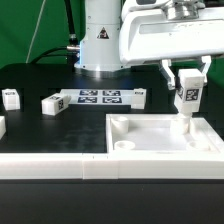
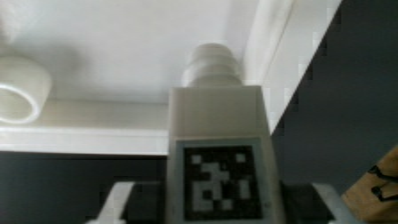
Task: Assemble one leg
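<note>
Next, I let go of the leg upright on the white tray's front corner [image 1: 200, 144] by the rail, farthest from the marker board.
My gripper [image 1: 187, 85] is shut on a leg [image 1: 187, 99], a chunky white post with a black-and-white tag. It holds the leg upright over the near corner, on the exterior view's right, of the large white square tray-like piece [image 1: 160, 150]. The leg's lower tip is at or just above that corner. In the wrist view the leg [image 2: 221, 140] sits between the fingers [image 2: 128, 200], its narrow threaded end pointing at the tray's inner corner [image 2: 267, 60]. Three more legs lie on the table: one [image 1: 54, 102] on each side of the marker board, another [image 1: 10, 97] at the exterior view's left.
The marker board [image 1: 101, 97] lies in front of the robot base [image 1: 100, 50]. A long white rail [image 1: 60, 167] runs along the front edge. A round white socket [image 2: 22, 85] shows inside the tray. Another white part [image 1: 2, 125] peeks in at the left edge.
</note>
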Robot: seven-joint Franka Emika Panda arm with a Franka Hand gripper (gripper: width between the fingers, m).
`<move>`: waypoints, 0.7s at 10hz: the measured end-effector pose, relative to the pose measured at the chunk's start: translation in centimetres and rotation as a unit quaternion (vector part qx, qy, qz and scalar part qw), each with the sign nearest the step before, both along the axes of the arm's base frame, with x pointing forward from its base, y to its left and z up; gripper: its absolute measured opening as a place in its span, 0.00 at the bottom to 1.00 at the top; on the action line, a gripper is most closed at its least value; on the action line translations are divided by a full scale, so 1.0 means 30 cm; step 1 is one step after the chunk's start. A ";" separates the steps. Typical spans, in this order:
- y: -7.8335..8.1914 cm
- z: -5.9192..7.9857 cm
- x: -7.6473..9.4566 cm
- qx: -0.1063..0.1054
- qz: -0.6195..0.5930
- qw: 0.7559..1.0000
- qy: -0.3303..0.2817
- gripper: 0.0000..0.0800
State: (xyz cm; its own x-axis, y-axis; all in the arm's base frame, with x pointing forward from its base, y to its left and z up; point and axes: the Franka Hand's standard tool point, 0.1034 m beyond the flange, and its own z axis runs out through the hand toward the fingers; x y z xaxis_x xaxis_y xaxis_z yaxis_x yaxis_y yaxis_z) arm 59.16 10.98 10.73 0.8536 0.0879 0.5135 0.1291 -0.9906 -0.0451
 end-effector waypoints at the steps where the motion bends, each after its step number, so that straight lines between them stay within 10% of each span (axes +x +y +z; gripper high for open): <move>1: 0.008 -0.014 0.006 0.001 0.001 1.000 0.004 0.36; 7: 0.035 -0.063 0.107 0.007 -0.001 1.000 -0.010 0.36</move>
